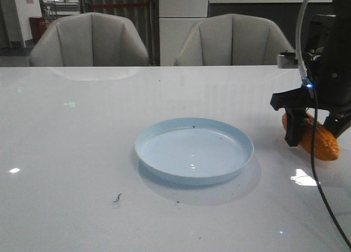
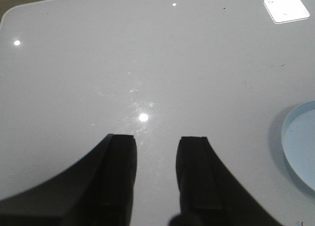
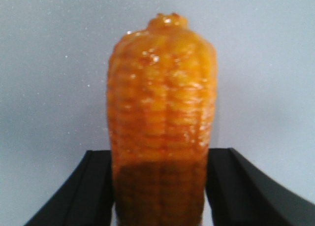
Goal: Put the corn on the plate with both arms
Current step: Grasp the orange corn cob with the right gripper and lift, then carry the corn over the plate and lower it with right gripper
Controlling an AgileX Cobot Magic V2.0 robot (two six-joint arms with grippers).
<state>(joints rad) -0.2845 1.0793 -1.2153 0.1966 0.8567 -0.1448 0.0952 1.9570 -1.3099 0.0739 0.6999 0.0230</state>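
Note:
My right gripper is going to let go of the corn across the middle of the pale-blue plate (image 1: 196, 144).
The orange-yellow corn (image 1: 323, 142) lies at the table's right side, to the right of the pale-blue plate (image 1: 164, 153), apart from it. My right gripper (image 1: 315, 132) straddles the corn from above. In the right wrist view the corn (image 3: 162, 88) fills the gap of the right gripper (image 3: 160, 154), with both black fingers (image 3: 96, 186) against its sides. I cannot tell whether the corn still rests on the table. My left gripper (image 2: 156, 140) is open and empty over bare table, out of the front view. The plate's rim (image 2: 300, 147) shows in the left wrist view, off to one side of the left gripper. The plate holds nothing.
The white glossy table (image 1: 82, 126) carries a few dark specks (image 1: 117, 199) near the front. Two pale chairs (image 1: 90, 40) stand behind its far edge. The right arm's cable (image 1: 321, 191) hangs down in front of the corn.

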